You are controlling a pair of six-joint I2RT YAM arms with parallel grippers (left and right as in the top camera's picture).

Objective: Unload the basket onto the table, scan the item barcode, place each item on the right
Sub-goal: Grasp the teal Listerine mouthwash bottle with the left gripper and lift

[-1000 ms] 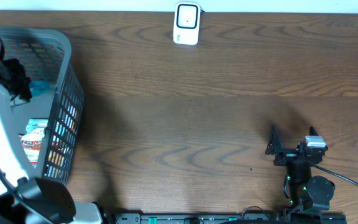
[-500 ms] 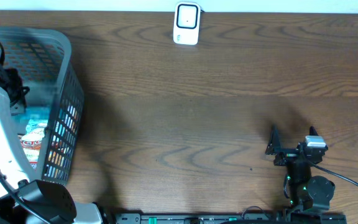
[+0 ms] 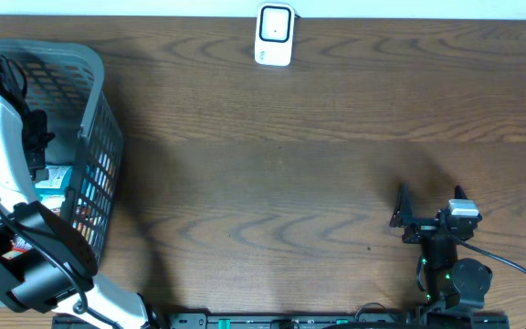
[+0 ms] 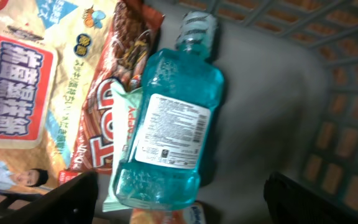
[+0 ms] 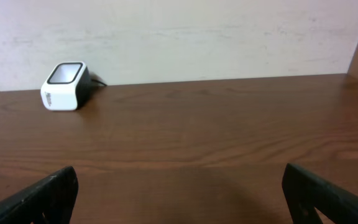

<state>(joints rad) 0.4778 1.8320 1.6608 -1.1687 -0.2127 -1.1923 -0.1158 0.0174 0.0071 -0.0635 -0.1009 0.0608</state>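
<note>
The bottle slants with its base close to one fingertip of the robot's left gripper, so the left gripper should turn in line with the bottle and grip around its label [image 4: 172, 132].
A clear blue bottle [image 4: 173, 118] with a white printed label lies on its side in the grey basket [image 4: 347, 93], its cap pointing away from me. My left gripper [image 4: 179, 208] hangs just above the bottle's base, open, with its dark fingertips [image 4: 64, 199] wide on either side and nothing between them. In the overhead view the left gripper [image 3: 36, 139] is inside the basket [image 3: 99, 110], near the blue bottle [image 3: 59, 176]. The white scanner [image 3: 274, 35] stands at the far edge of the table. My right gripper [image 3: 429, 203] rests open at the front right, facing the scanner [image 5: 66, 86].
Snack packets [image 4: 23, 87] and a brown wrapper [image 4: 114, 99] lie beside and under the bottle, with more packs below it. The basket's lattice walls [image 4: 278, 18] close in at the top and right. Dark wooden table [image 3: 290, 164] stretches between basket and right arm.
My left gripper has opened wide and the left arm has shifted over the basket. The blue bottle now lies nearer the basket's front. The right arm has not moved.
</note>
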